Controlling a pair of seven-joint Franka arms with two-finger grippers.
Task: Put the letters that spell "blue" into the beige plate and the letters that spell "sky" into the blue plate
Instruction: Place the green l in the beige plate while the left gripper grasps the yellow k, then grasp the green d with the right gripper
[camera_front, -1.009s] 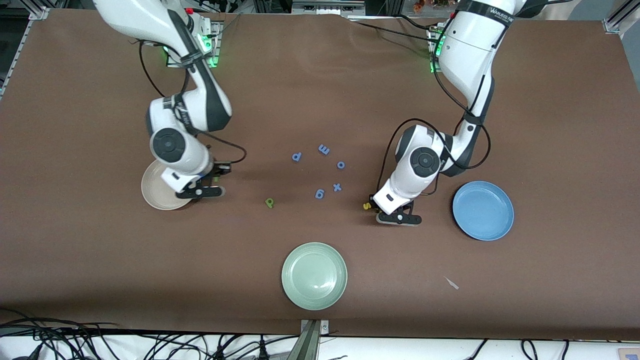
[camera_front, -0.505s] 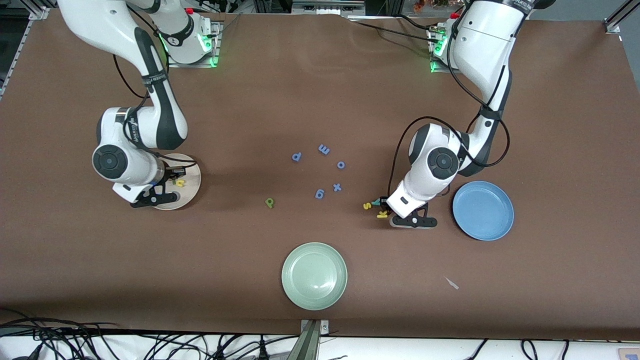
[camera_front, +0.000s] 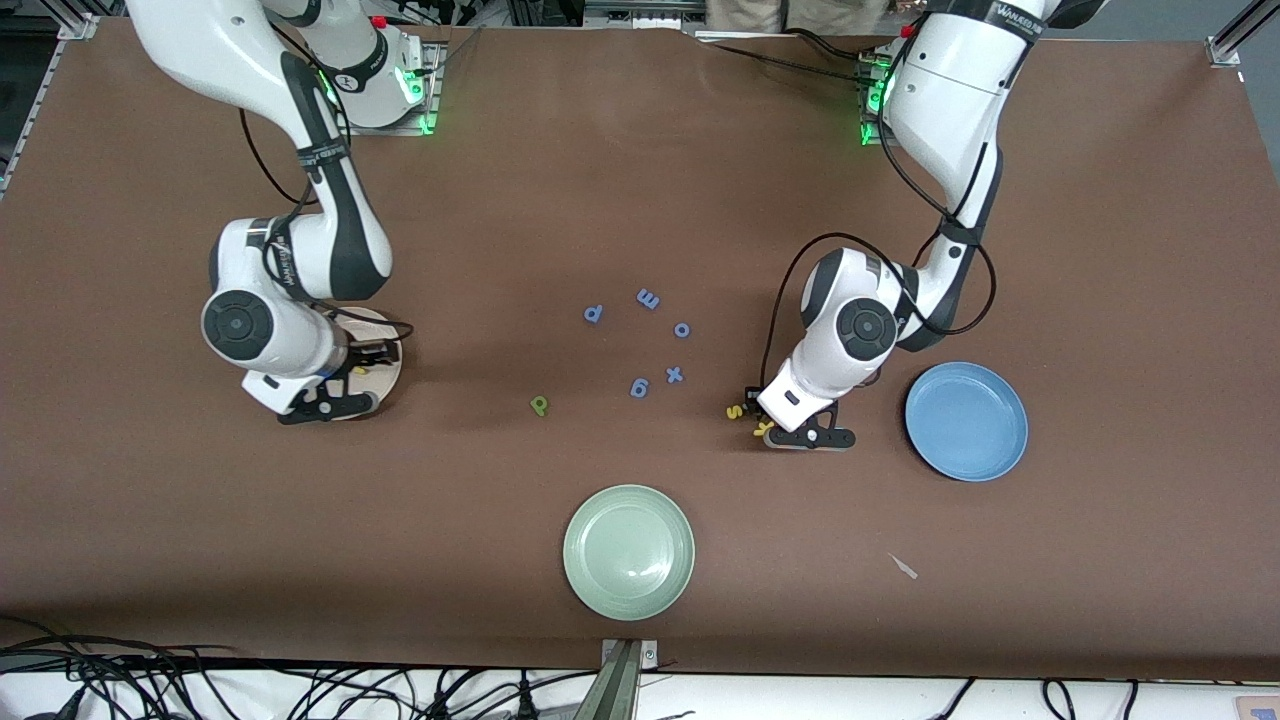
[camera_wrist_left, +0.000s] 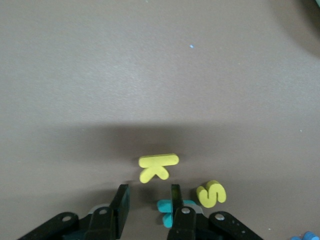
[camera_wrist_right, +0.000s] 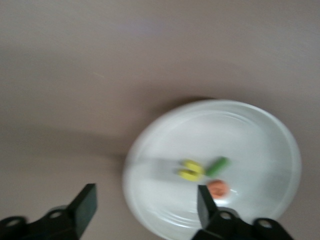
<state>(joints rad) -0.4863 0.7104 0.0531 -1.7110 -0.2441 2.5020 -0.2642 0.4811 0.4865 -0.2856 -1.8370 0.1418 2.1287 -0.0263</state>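
The beige plate lacks the middle green b, so next my right gripper closes on the b's round loop (camera_front: 540, 407).
The beige plate (camera_front: 387, 349) (camera_wrist_right: 250, 140) holds a yellow u (camera_wrist_right: 191, 170), a thin green l (camera_wrist_right: 217, 166) and an orange e (camera_wrist_right: 218, 188). My right gripper (camera_front: 335, 390) (camera_wrist_right: 146, 205) hangs open just over the plate's rim with nothing between its fingers. A green b (camera_front: 539, 404) lies on the table toward the middle. The yellow s (camera_front: 735, 411) (camera_wrist_left: 211, 193), yellow k (camera_front: 765, 428) (camera_wrist_left: 158, 167) and teal y (camera_wrist_left: 167, 214) lie together beside the blue plate (camera_front: 965, 420). My left gripper (camera_front: 790, 425) (camera_wrist_left: 148, 200) is low over them and open; one finger (camera_wrist_left: 176, 197) stands over the y.
Several blue letters (camera_front: 640, 387) lie scattered mid-table, farther from the front camera than the green b. A pale green plate (camera_front: 628, 551) sits near the table's front edge. A small scrap (camera_front: 904, 567) lies near that edge, toward the left arm's end.
My right gripper has swung over the beige plate and opened; the yellow u now lies in the plate. My left gripper shifted slightly around the s, k and y and opened a little.
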